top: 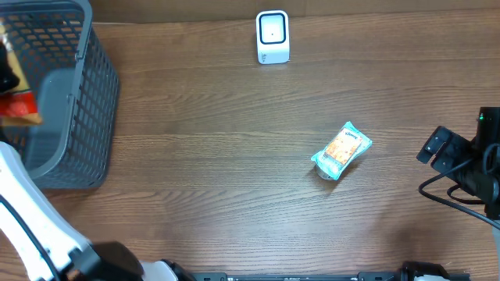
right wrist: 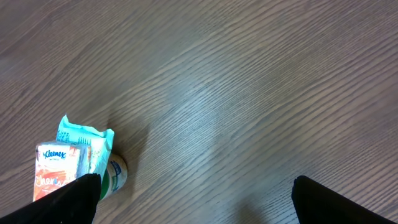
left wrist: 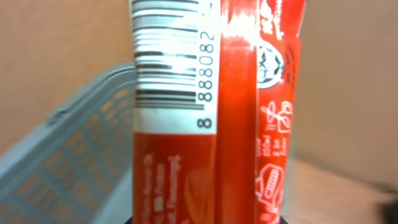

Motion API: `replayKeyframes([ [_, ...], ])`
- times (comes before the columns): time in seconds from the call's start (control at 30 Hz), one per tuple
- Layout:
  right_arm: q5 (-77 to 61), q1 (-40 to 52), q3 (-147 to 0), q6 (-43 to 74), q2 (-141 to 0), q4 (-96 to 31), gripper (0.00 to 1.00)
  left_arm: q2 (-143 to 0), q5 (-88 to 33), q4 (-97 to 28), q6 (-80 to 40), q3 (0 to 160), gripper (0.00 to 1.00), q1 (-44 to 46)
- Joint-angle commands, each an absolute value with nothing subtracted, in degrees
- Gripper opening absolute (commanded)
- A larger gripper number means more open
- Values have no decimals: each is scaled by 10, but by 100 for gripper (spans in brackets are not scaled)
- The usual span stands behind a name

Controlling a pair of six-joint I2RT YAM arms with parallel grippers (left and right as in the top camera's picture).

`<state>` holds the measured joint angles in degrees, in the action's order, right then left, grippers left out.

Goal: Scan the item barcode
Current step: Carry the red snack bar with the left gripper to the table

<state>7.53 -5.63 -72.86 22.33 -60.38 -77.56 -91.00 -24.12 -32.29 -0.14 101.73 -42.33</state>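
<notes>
Next, my left gripper lets go of the red packet on the bare wood [top: 252, 151] between the grey basket and the tissue pack.
The item is a red packet [left wrist: 236, 124] with a white barcode label [left wrist: 174, 62] facing the left wrist camera. My left gripper [left wrist: 205, 221] is shut on the packet's lower end; only dark finger edges show at the bottom of that view. From overhead, the red packet [top: 19, 105] hangs over the grey basket [top: 86, 94] at the far left. The white scanner [top: 273, 37] stands at the table's back edge, well to the right of the packet. My right gripper [right wrist: 196, 199] is open over bare wood, and appears at the right edge [top: 437, 148] from overhead.
A teal and orange Kleenex tissue pack [top: 341, 150] lies right of centre, with a small green and white bottle [right wrist: 115, 174] against it, just beside my right gripper's left finger [right wrist: 74, 199]. Black cables trail at the right edge [top: 461, 191].
</notes>
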Motion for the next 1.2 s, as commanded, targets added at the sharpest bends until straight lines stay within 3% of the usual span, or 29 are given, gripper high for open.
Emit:
replayKeyframes([
  [0.0,79,-59,-740,225,-602,-773,100,-829,-271,-338,-88,1041,4,-374],
  [0.3,79,-59,-740,225,-602,-773,100,-786,-262,-545,-121,1039,4,-210],
  [0.57,79,-59,-740,225,-602,-773,100,-831,-177,-660,-129,982,4,-59],
  [0.77,79,-59,-740,225,-602,-773,100,-843,-64,-598,-184,845,4,52],
  [1.17,79,-59,-740,225,-602,-773,100,-930,-8,-395,-335,646,4,194],
])
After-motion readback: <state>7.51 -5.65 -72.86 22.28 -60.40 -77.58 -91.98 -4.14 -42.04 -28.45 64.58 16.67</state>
